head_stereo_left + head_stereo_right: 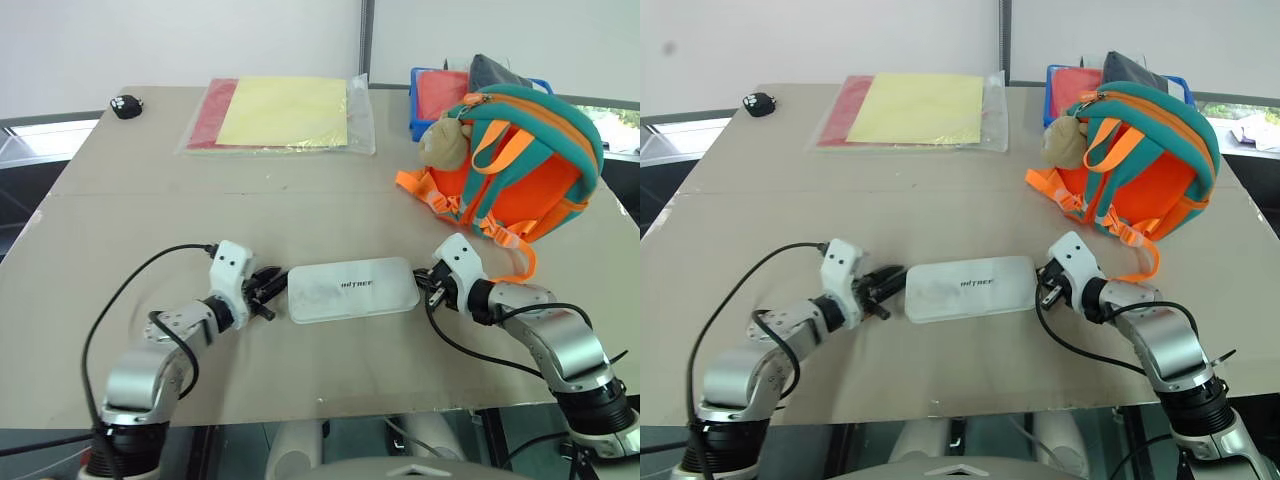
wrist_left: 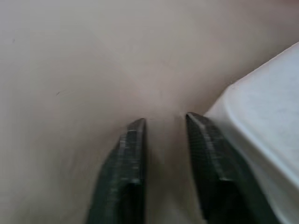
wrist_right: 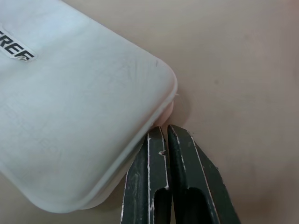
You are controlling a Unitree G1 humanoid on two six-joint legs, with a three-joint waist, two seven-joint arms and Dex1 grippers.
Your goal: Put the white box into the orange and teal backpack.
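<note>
Both fingers of my left gripper are beside the white box's end. I will open that gripper and grip that end (image 1: 301, 296) from above and beneath.
The white box (image 1: 352, 288) lies flat on the beige table (image 1: 150, 200) near its front edge, dark lettering on top. My left gripper (image 1: 272, 291) sits low at the box's left end, open; in the left wrist view its fingers (image 2: 135, 140) stand apart over bare table, with the box's corner (image 2: 261, 121) just beside one finger. My right gripper (image 1: 432, 286) is at the box's right end, shut, its fingertips (image 3: 159, 140) pressed together against the box's rounded corner (image 3: 93, 107). The orange and teal backpack (image 1: 520, 170) stands upright behind my right gripper, with a beige plush charm (image 1: 445, 140).
Yellow and red folders (image 1: 280, 112) in a clear sleeve lie at the back centre. A blue tray (image 1: 420, 110) with red and dark items stands behind the backpack. A small black object (image 1: 126, 105) sits at the back left. Black cables loop beside both arms.
</note>
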